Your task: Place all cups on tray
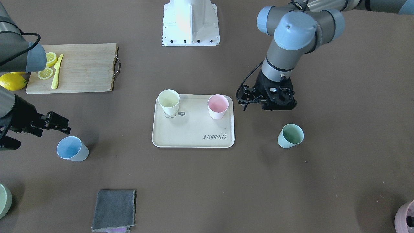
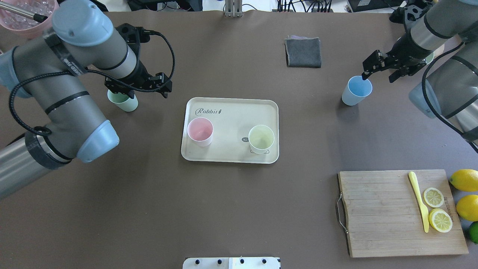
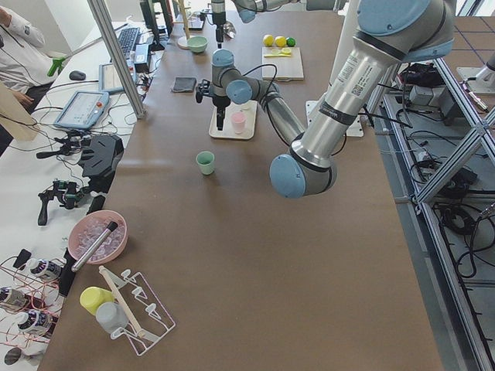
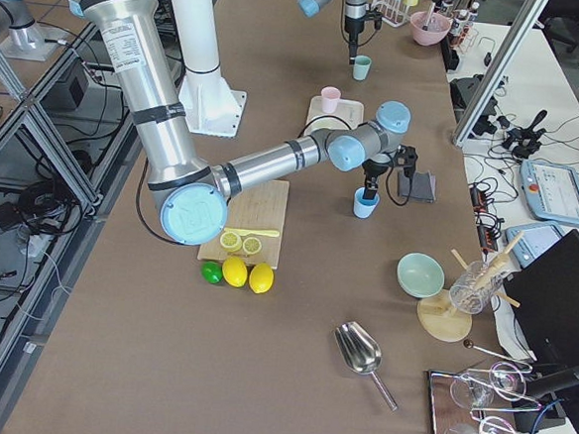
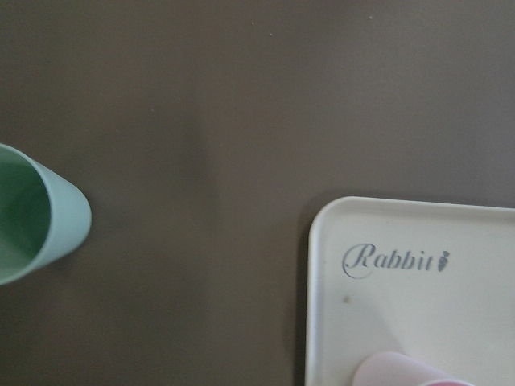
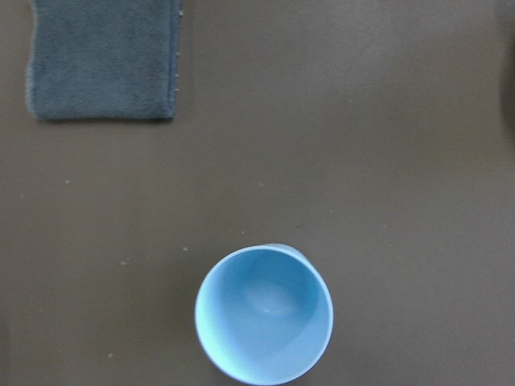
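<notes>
The mint green cup is next for my left gripper, which should go to it and close on the cup's rim (image 1: pixel 303 135), on the side away from the cream tray.
The cream tray (image 2: pixel 231 112) lies mid-table and holds the pink cup (image 2: pixel 200 131) and the pale yellow cup (image 2: pixel 261 139), both upright. The mint green cup (image 1: pixel 290 136) stands on the table beside the tray, and it also shows at the left edge of the left wrist view (image 5: pixel 32 217). My left gripper (image 1: pixel 278 104) hovers between it and the tray; its fingers are visible below its body. The light blue cup (image 2: pixel 356 90) stands on the table and also shows in the right wrist view (image 6: pixel 264 315). My right gripper (image 1: pixel 63 127) hovers just above and beside it, open and empty.
A wooden cutting board (image 2: pixel 381 213) carries lemon slices and a yellow knife (image 2: pixel 420 200), with whole lemons (image 2: pixel 465 180) beside it. A folded grey cloth (image 2: pixel 303 52) lies at the far side. A pink bowl (image 2: pixel 26 11) and a green bowl (image 1: pixel 3 200) sit at the table's corners.
</notes>
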Controlling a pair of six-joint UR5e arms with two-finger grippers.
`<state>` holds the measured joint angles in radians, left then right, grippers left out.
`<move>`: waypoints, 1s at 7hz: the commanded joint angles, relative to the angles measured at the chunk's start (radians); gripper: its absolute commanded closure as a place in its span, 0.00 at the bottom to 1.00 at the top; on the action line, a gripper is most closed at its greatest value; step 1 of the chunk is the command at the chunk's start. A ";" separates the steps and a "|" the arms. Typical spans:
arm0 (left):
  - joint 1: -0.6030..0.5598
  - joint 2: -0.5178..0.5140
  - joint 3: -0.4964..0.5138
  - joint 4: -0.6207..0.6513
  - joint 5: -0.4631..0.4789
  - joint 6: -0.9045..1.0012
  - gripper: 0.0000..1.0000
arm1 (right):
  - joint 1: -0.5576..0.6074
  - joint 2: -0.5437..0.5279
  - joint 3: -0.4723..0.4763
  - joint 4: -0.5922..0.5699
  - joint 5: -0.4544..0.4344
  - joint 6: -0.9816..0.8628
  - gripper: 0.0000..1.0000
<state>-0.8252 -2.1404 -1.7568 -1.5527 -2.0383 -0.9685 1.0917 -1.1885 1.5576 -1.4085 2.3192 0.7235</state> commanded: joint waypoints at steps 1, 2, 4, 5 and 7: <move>-0.070 0.025 0.008 0.011 -0.028 0.100 0.02 | -0.030 0.019 -0.104 0.019 -0.037 -0.006 0.18; -0.074 0.027 0.011 0.011 -0.025 0.109 0.02 | -0.053 0.027 -0.111 0.017 -0.046 0.002 0.20; -0.081 0.024 0.043 0.008 -0.020 0.151 0.02 | -0.064 0.053 -0.148 0.019 -0.055 0.010 0.89; -0.081 0.024 0.080 -0.001 -0.022 0.163 0.02 | -0.084 0.053 -0.168 0.029 -0.058 0.011 1.00; -0.103 0.075 0.112 -0.007 -0.020 0.282 0.02 | -0.107 0.148 -0.099 0.019 -0.022 0.189 1.00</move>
<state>-0.9131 -2.1033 -1.6598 -1.5551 -2.0591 -0.7698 1.0047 -1.1005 1.4311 -1.3820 2.2791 0.7927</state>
